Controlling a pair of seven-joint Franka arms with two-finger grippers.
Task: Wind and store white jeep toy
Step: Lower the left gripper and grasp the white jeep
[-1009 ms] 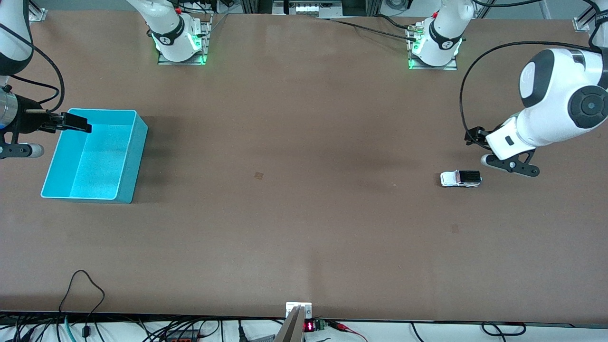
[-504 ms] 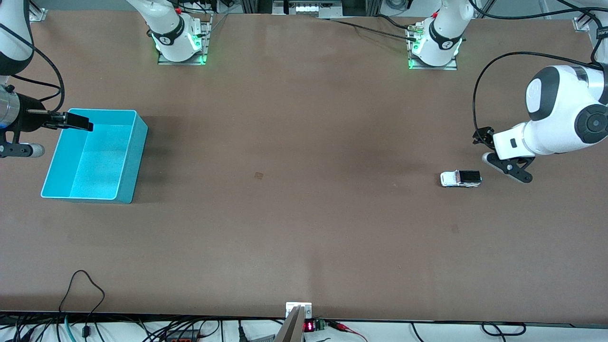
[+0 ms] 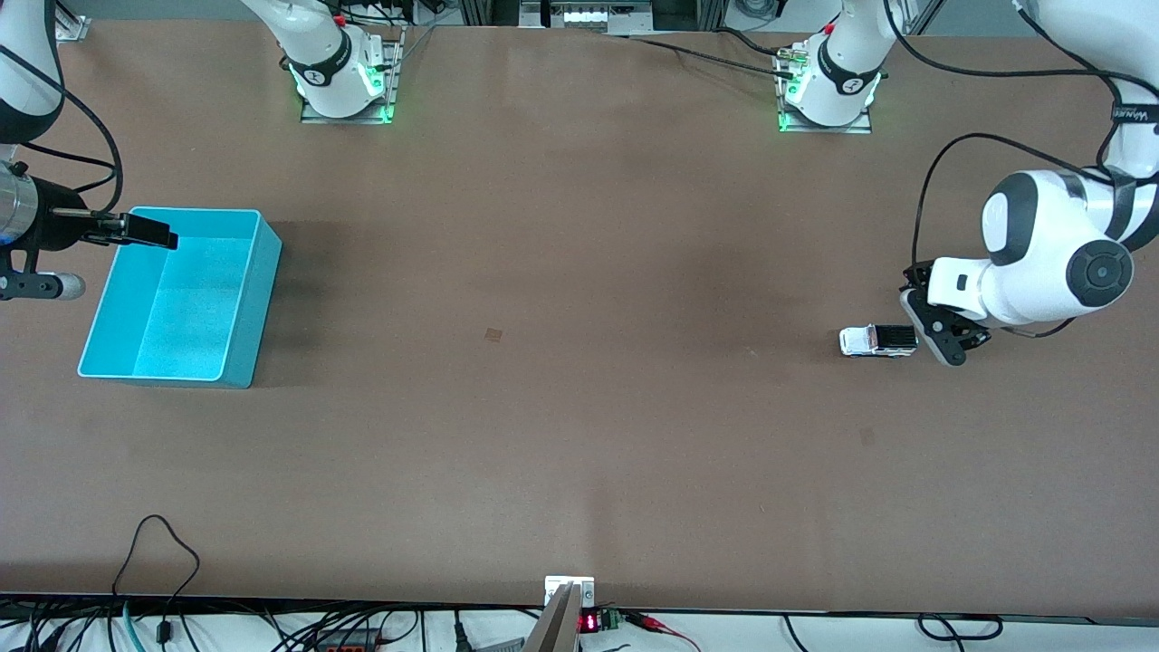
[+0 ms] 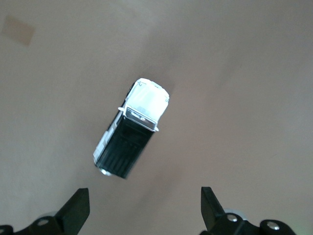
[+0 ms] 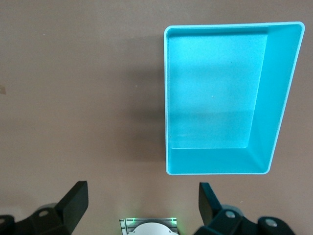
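Next, my left gripper grabs the sides of the black roof (image 3: 894,340) (image 4: 125,148) of the white jeep toy, just behind the toy's white hood.
The white jeep toy (image 3: 878,341) stands on its wheels on the brown table toward the left arm's end. It is boxy, with a black roof and a white hood. My left gripper (image 3: 938,333) hangs open right beside its black rear, touching nothing. In the left wrist view the jeep (image 4: 131,128) lies just ahead of the open left gripper (image 4: 144,192), not between the fingers. The cyan bin (image 3: 258,299) sits empty toward the right arm's end. My right gripper (image 3: 41,287) waits open beside it, and its wrist view shows the bin (image 5: 281,98) past the right gripper (image 5: 142,188).
The two arm bases (image 3: 340,77) (image 3: 828,86) are bolted along the table edge farthest from the front camera. A black cable loop (image 3: 158,543) lies at the nearest edge. Small dark marks (image 3: 493,335) (image 3: 866,436) show on the tabletop.
The left arm has turned and brought its open gripper down close to the jeep's rear. The jeep, the bin and the right arm have not moved.
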